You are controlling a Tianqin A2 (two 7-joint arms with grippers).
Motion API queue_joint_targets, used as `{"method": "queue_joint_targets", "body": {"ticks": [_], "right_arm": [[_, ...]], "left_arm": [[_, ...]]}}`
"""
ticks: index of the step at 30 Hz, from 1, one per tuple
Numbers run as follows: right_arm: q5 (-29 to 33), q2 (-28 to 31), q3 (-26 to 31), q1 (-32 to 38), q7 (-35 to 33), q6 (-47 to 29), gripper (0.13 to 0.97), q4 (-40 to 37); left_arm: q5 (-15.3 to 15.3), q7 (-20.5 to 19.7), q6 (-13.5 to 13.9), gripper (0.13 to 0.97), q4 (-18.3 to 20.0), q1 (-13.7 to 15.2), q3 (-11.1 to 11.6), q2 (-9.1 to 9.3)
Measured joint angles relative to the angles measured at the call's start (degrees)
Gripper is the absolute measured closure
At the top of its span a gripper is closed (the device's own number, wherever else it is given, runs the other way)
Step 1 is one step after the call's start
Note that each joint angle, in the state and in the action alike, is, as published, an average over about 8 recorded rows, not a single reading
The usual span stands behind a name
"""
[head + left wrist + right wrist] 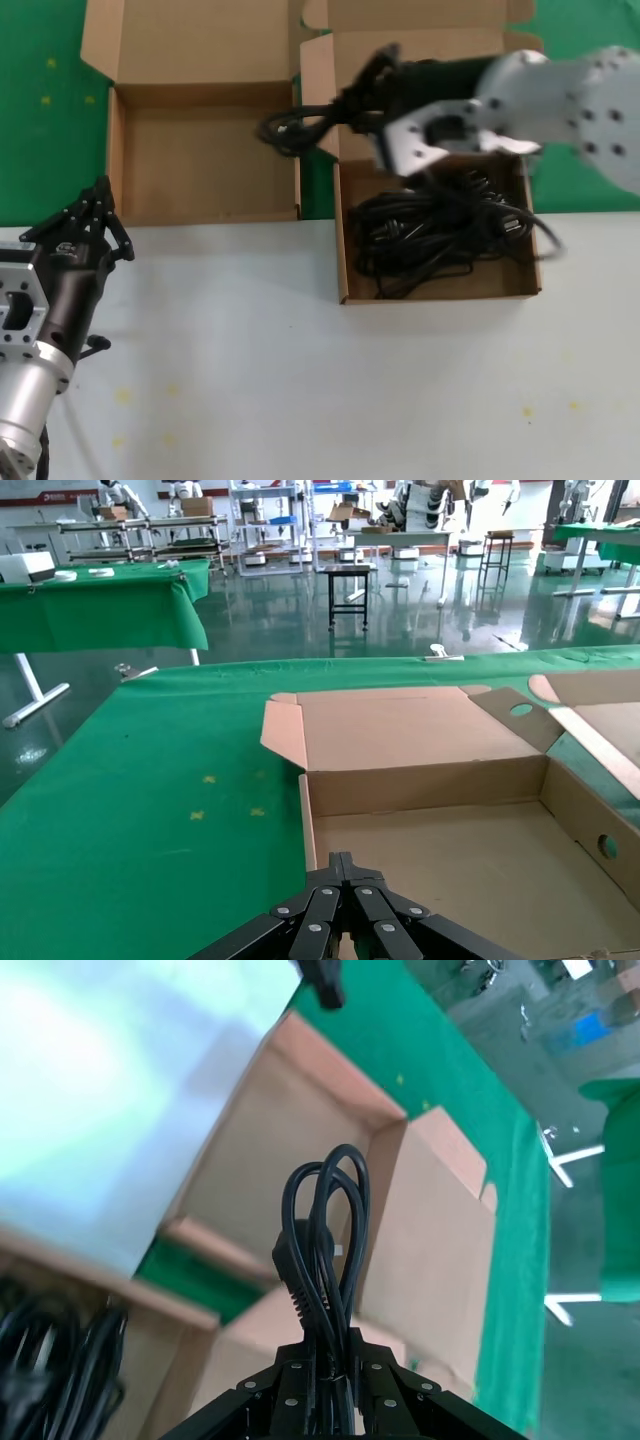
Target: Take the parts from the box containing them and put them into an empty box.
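Next, my right gripper sets the black cable bundle down on the empty box's bottom, slightly behind its middle (212, 143) (300, 1175).
The box containing the parts (345, 250) stands on the right, with a tangle of black cables (430, 235) inside. The empty box (200, 160) lies open to its left; its bare floor (480, 870) shows in the lower right of the left wrist view. My right gripper (350, 105) hovers over the gap between the two boxes, shut on a looped black cable bundle (290, 130) that hangs by the empty box's right wall. The right wrist view shows that bundle (325, 1230) sticking out of the shut gripper (328, 1345). My left gripper (100, 192) waits shut and holding nothing at the empty box's front left corner (343, 860).
The parts box straddles, and the empty box reaches, the edge between the green cloth (40, 110) at the back and the pale tabletop (300, 380) in front. Their lids (190, 40) lie folded back away from me. The right arm's white body (570, 100) covers part of the parts box.
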State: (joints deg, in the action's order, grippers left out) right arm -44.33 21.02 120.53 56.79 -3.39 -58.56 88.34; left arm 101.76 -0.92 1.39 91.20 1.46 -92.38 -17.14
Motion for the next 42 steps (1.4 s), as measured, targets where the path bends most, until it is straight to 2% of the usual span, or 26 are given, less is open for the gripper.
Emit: {"method": "queue_joint_targets", "body": {"ticks": [5, 11, 18, 26, 34, 38, 42], "right_arm": [[-0.99, -6.2, 2.21, 3.59, 3.85, -2.05, 0.89, -5.48], [-2.22, -13.01, 4.57, 6.61, 4.66, 0.09, 0.89, -15.06], [-3.63, -18.66, 8.24, 9.83, 2.92, 7.19, 0.89, -27.78], [-8.51, -20.73, 17.91, 14.3, 3.17, 17.35, 0.878, -38.61], [-13.12, -20.87, 23.2, 16.55, 2.7, 22.05, 0.827, -42.76], [-13.21, -19.67, 21.81, 16.23, 2.19, 22.07, 0.77, -40.91], [-12.73, -16.25, 18.79, 14.83, 2.99, 20.48, 0.727, -35.14]], "left_arm": [[0.0, 0.0, 0.0, 0.953, 0.0, 0.0, 0.0, 0.0], [0.0, 0.0, 0.0, 0.953, 0.0, 0.0, 0.0, 0.0], [0.0, 0.0, 0.0, 0.953, 0.0, 0.0, 0.0, 0.0], [0.0, 0.0, 0.0, 0.953, 0.0, 0.0, 0.0, 0.0], [0.0, 0.0, 0.0, 0.953, 0.0, 0.0, 0.0, 0.0], [0.0, 0.0, 0.0, 0.953, 0.0, 0.0, 0.0, 0.0], [0.0, 0.0, 0.0, 0.953, 0.0, 0.0, 0.0, 0.0]]}}
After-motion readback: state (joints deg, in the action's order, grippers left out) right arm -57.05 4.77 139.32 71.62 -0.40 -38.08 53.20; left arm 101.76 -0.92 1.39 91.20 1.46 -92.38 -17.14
